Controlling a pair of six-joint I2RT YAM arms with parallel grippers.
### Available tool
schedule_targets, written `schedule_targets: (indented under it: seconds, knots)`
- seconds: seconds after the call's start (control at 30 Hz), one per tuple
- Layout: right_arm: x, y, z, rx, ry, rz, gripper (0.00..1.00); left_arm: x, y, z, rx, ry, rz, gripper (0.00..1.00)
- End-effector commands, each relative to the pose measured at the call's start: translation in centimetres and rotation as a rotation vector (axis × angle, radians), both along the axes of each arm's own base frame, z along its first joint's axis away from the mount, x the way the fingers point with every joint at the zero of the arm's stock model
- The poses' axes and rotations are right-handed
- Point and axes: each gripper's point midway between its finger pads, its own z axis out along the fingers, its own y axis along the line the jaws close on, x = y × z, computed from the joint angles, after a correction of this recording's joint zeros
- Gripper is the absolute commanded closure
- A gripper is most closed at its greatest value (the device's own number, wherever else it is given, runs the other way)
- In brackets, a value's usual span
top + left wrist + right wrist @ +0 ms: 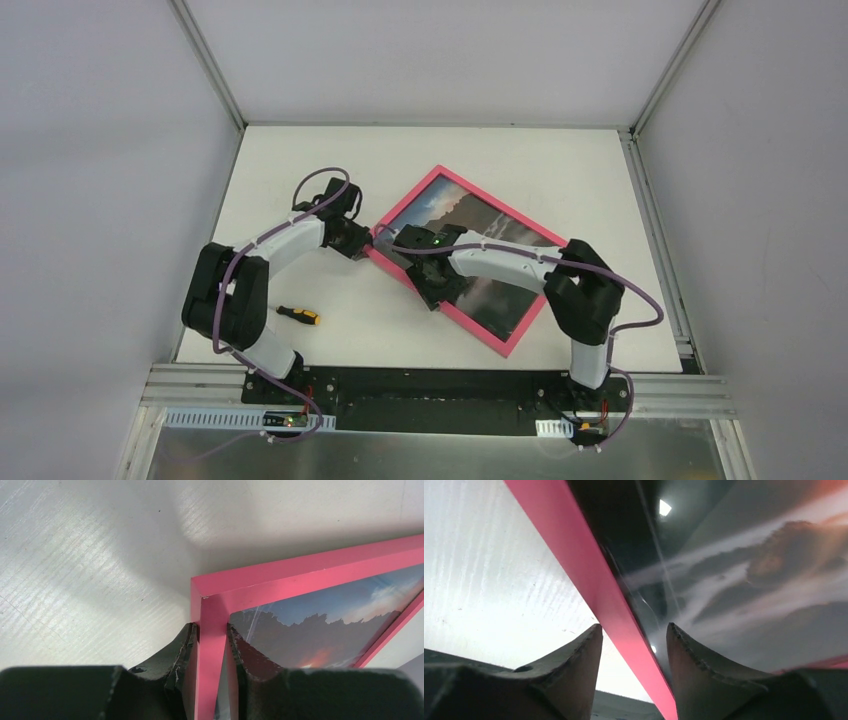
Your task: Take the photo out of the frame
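Observation:
The frame lies face up with my left gripper at its corner, so next my left gripper opens, and my right gripper takes the frame's long bar (392,268) and tilts the frame up.
The pink frame (437,177) lies on the white table, turned diagonally, with the photo (470,215) of dark rocks and orange glow inside it. My left gripper (364,246) is shut on the frame's left corner; in the left wrist view its jaws pinch the pink bar (212,645) from both sides, with the photo (320,630) to the right. My right gripper (437,290) is open and straddles the frame's near-left bar (599,585); one finger is outside the frame over the table, the other over the photo (749,580). The jaws stand apart from the bar.
A small orange-handled screwdriver (298,315) lies on the table near the left arm's base. Grey walls enclose the table on the left, back and right. The metal rail (440,385) with both arm bases runs along the near edge.

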Motion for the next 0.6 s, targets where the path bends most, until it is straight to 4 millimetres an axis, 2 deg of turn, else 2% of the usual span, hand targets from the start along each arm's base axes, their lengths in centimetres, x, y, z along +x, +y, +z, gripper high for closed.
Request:
schedule_targets:
  seconds: [0.0, 0.17, 0.33, 0.5, 0.53, 0.57]
  knots:
    - [-0.4, 1.4, -1.0, -0.001, 0.020, 0.066, 0.51, 1.0, 0.8, 2.6, -0.002, -0.081, 0.014, 1.00]
    - [-0.5, 1.2, -1.3, -0.041, -0.047, 0.099, 0.58, 1.0, 0.8, 2.9, -0.002, -0.084, 0.013, 1.00]
    - [0.3, 1.0, -0.3, -0.090, -0.149, 0.103, 0.76, 1.1, 0.8, 3.0, -0.002, -0.086, 0.016, 1.00]
    - [0.5, 1.0, 0.8, -0.075, -0.179, 0.085, 0.86, 1.1, 0.7, 3.4, -0.007, -0.085, 0.003, 1.00]
    - [0.6, 0.9, 1.1, -0.072, -0.186, 0.083, 0.89, 1.2, 0.6, 3.7, -0.012, -0.087, -0.014, 0.97]
    - [0.6, 0.9, 1.3, -0.066, -0.188, 0.085, 0.92, 1.2, 0.1, 4.0, -0.029, -0.086, -0.041, 0.88]
